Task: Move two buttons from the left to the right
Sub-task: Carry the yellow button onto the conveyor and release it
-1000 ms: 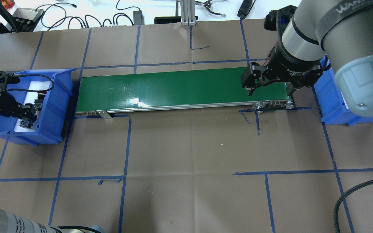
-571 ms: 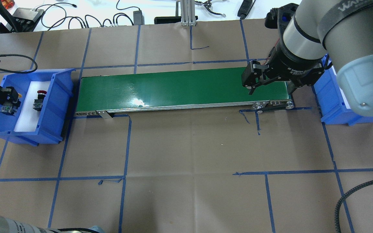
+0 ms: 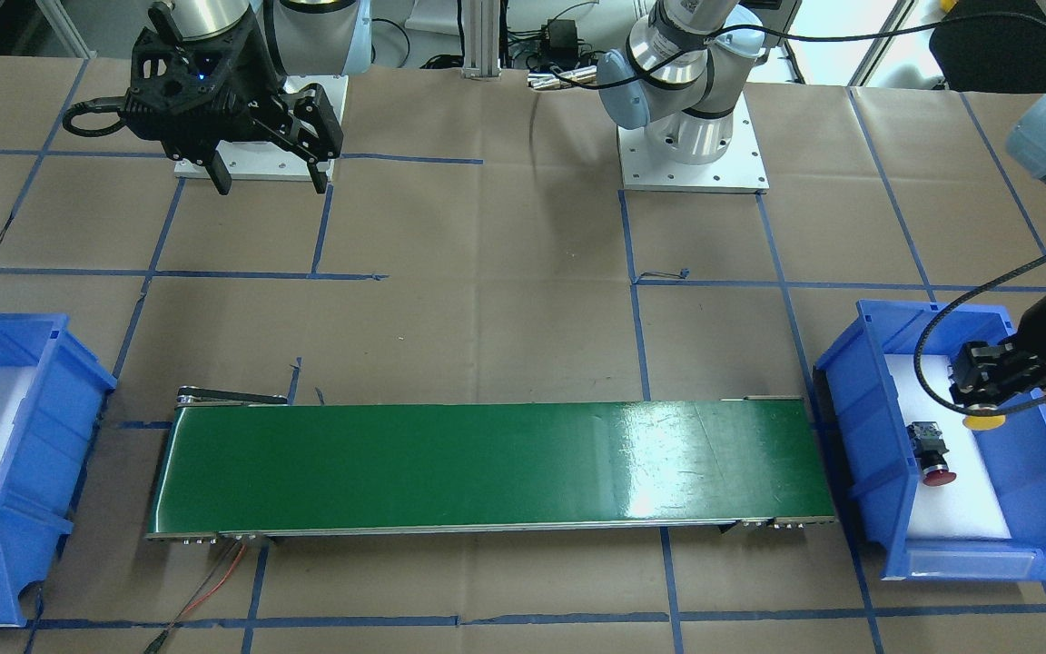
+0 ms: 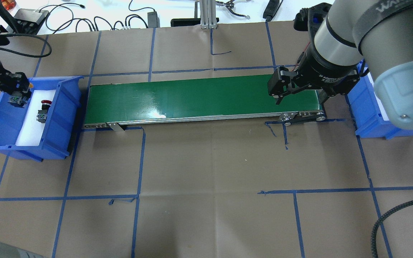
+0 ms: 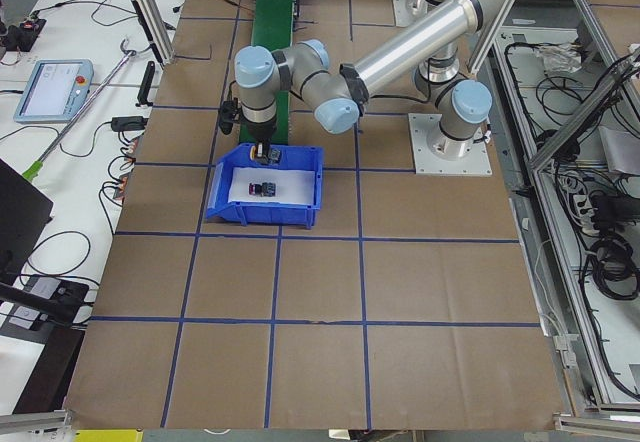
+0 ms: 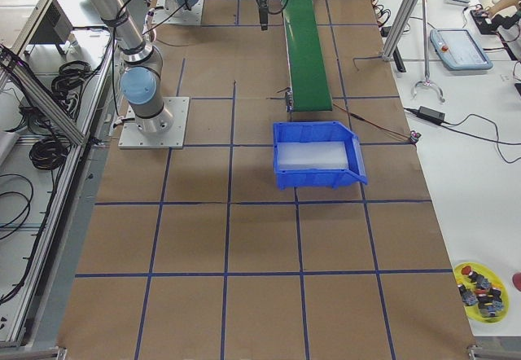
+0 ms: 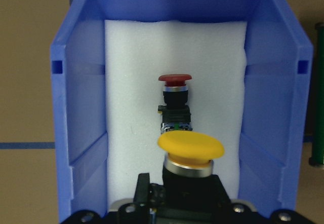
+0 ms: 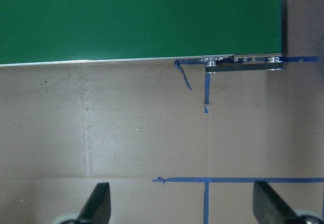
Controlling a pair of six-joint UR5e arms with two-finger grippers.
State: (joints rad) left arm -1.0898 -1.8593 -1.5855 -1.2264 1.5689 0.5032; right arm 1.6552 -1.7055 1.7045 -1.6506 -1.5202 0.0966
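Note:
Next, the left gripper releases the yellow button on the green conveyor belt [image 3: 723,456], near the red button's blue bin.
My left gripper [image 4: 17,94] is shut on the yellow button [image 7: 191,150] and holds it above the white foam in the left blue bin [image 4: 62,107]; its yellow cap also shows in the front-facing view [image 3: 980,421]. The red button [image 4: 43,109] lies on its side on the foam below and ahead of it, also seen in the front-facing view [image 3: 933,454] and the left wrist view [image 7: 174,95]. My right gripper [image 4: 299,102] is open and empty, hovering by the right end of the green conveyor belt [image 4: 199,95].
The right blue bin [image 3: 33,381], lined with white foam, stands past the belt's right end and is partly hidden by my right arm in the overhead view [image 4: 366,111]. Brown paper with blue tape lines covers the table. Cables lie along the far edge.
My left gripper has risen out of the left bin with the yellow button and moved toward the bin's far end. The red button stays on the foam. The right arm has barely moved.

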